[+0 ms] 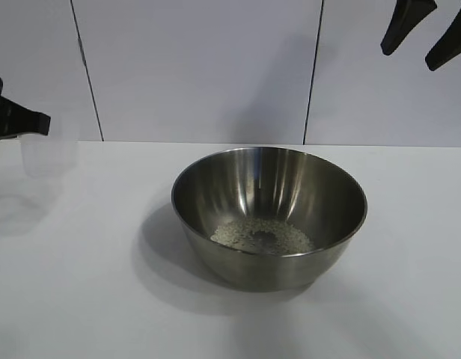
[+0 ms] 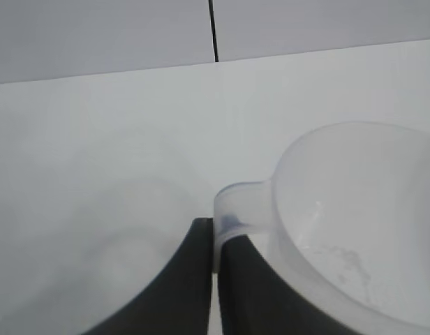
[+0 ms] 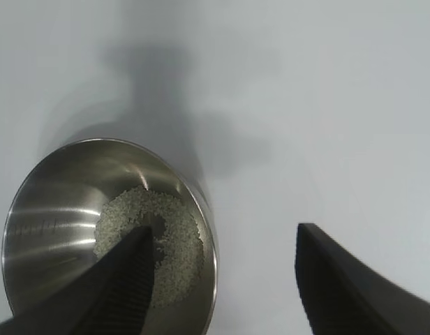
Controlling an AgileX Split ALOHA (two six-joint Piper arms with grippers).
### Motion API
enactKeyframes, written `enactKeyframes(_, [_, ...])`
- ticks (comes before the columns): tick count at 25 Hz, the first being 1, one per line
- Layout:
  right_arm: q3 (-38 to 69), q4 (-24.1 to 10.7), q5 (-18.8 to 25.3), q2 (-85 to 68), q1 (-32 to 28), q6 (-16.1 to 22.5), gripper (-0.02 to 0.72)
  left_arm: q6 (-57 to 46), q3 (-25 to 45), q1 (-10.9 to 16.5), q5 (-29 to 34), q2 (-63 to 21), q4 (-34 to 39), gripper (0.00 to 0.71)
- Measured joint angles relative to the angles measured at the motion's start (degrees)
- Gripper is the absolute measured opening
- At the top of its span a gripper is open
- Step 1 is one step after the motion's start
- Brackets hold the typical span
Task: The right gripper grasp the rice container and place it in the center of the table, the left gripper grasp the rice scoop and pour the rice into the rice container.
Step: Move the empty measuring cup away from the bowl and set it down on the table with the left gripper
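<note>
My left gripper holds the rice scoop, now upright but still well above the table. It will set the scoop free on the white table [image 1: 117, 244], beside the shadow of the rice container.
The rice container [image 1: 238, 187], a shiny steel bowl, stands upright in the middle of the white table [image 1: 410, 299]. A thin ring of rice [image 1: 262, 236] lies on its bottom. At the far left my left gripper [image 1: 37, 123] is shut on the handle of the clear rice scoop [image 1: 47, 153], held upright well above the table. In the left wrist view the left gripper [image 2: 216, 241] pinches that handle, and the rice scoop [image 2: 354, 216] holds only a few grains. My right gripper [image 1: 425, 34] hangs open high at the upper right, holding nothing. The right wrist view shows the right gripper [image 3: 224, 229] above the rice container [image 3: 54, 223] and the rice [image 3: 180, 244].
A white panelled wall [image 1: 200, 67] stands behind the table. The bowl casts a shadow [image 1: 159, 254] to its left on the tabletop.
</note>
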Motion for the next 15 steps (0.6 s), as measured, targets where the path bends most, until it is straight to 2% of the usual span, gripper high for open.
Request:
enactKeyframes(2, [0.00, 0.00, -0.12, 0.00, 0.00, 0.00, 0.408, -9.32, 2.78, -0.12, -5.20, 0.00, 8.06, 0.008])
enactKeyframes(4, [0.00, 0.00, -0.16, 0.00, 0.00, 0.00, 0.408, -14.63, 4.66, -0.12, -10.60, 0.50, 13.18, 0.008])
enactKeyframes(15, [0.00, 0.00, -0.16, 0.00, 0.00, 0.00, 0.408, -24.40, 5.67, -0.12, -23.84, 13.14, 19.67, 0.008])
